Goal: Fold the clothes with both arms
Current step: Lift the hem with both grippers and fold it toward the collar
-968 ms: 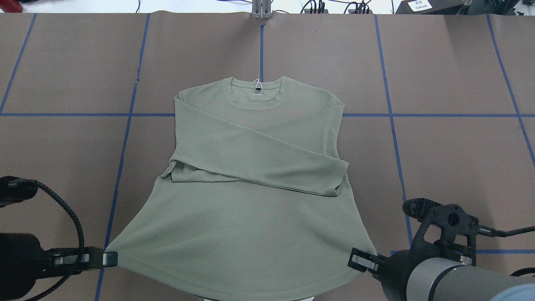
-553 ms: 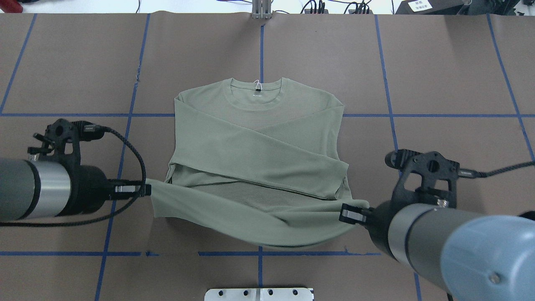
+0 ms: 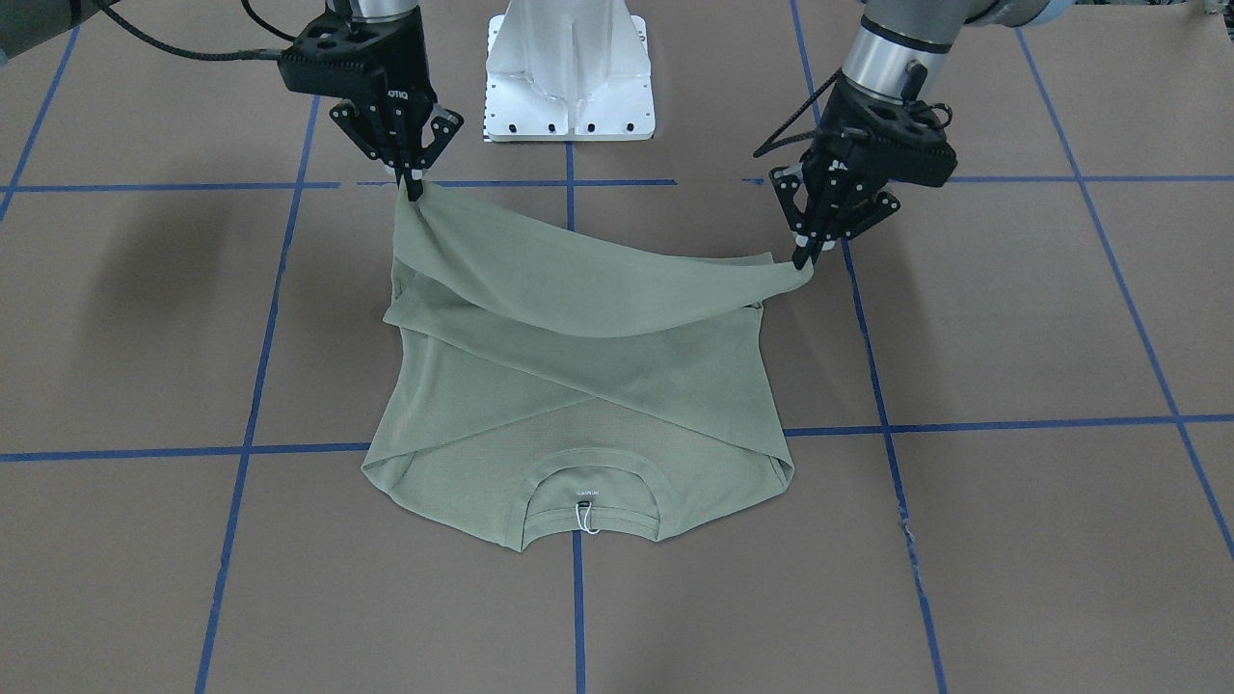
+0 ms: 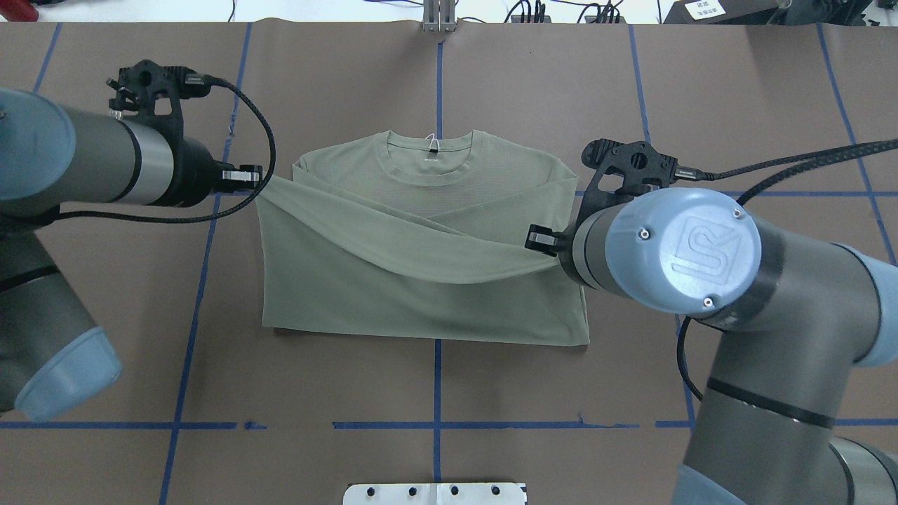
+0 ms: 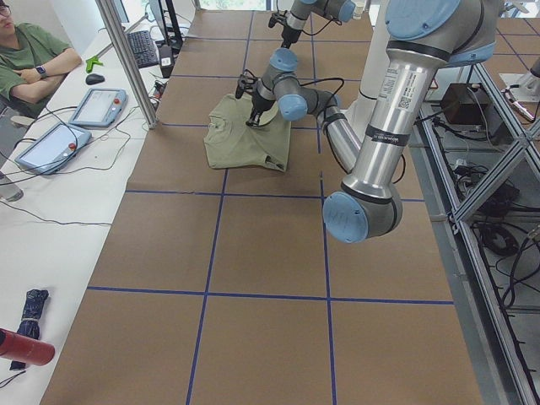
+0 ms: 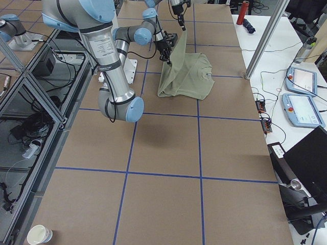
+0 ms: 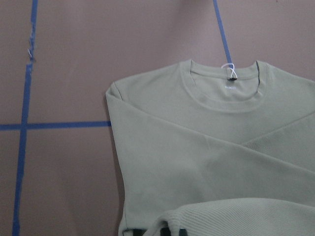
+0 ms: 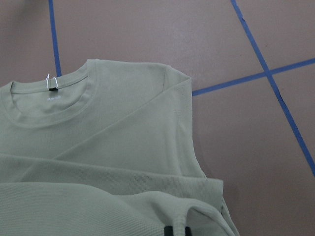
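Next, my left gripper lets go of the shirt's hem corner over the shirt's folded shoulder corner (image 3: 792,479) (image 7: 112,88), out beside the shirt's neckline.
The sage-green shirt (image 4: 421,301) lies on the brown table, neckline with label and string tag (image 4: 433,147) away from the robot and both sleeves folded across the chest. My left gripper (image 4: 258,175) is shut on one hem corner. My right gripper (image 4: 539,240) is shut on the other. Both hold the hem in the air over the shirt's body, and it sags between them. In the front-facing view the left gripper (image 3: 802,258) is on the right, the right gripper (image 3: 413,188) on the left, and the shirt (image 3: 578,386) lies below them. The wrist views show the neckline (image 7: 224,91) (image 8: 49,98) ahead.
The white pedestal base (image 3: 569,67) stands at the robot's side of the table. Blue tape lines (image 4: 210,210) cross the brown table cover. An operator (image 5: 34,55) sits by tablets on a white side table beyond the table's far edge. A paper cup (image 6: 40,235) stands on the table.
Both grippers have lifted the hem and carried it away from the robot toward the neckline. The lower half of the shirt now drapes over the crossed sleeves.
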